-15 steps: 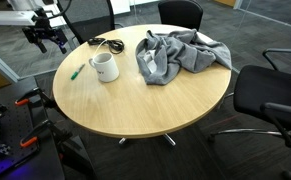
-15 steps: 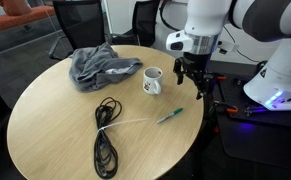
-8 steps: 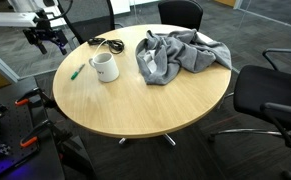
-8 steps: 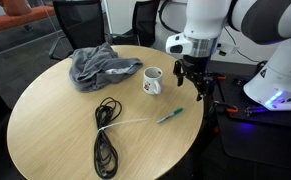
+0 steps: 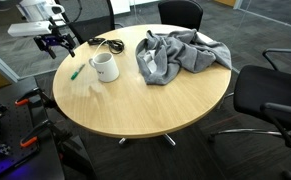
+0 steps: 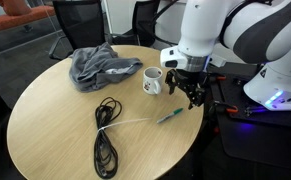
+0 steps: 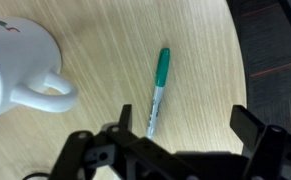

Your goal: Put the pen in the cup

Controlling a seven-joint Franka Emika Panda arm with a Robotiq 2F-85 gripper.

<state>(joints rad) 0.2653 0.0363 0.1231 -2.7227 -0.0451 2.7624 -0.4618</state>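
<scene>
I should close my gripper on the white body of the pen (image 5: 81, 67) (image 7: 155, 105), just behind its green cap.
A green and white pen (image 7: 157, 90) lies flat on the round wooden table, also visible in both exterior views (image 5: 75, 72) (image 6: 170, 116). A white mug (image 5: 104, 67) (image 6: 152, 81) stands upright beside it; its handle shows at the left of the wrist view (image 7: 15, 70). My gripper (image 7: 185, 120) is open and empty, hovering above the table edge near the pen, with the pen's white end by one finger. It shows in both exterior views (image 5: 57, 42) (image 6: 190, 92).
A grey crumpled cloth (image 5: 175, 53) (image 6: 100, 66) lies on the table past the mug. A black cable (image 6: 105, 135) (image 5: 110, 44) is coiled on the table (image 5: 145, 105). Office chairs (image 5: 270, 95) stand around. The table edge is close to the pen.
My gripper has moved down and in over the table edge, closer to the pen. The pen, mug, cloth and cable have not moved.
</scene>
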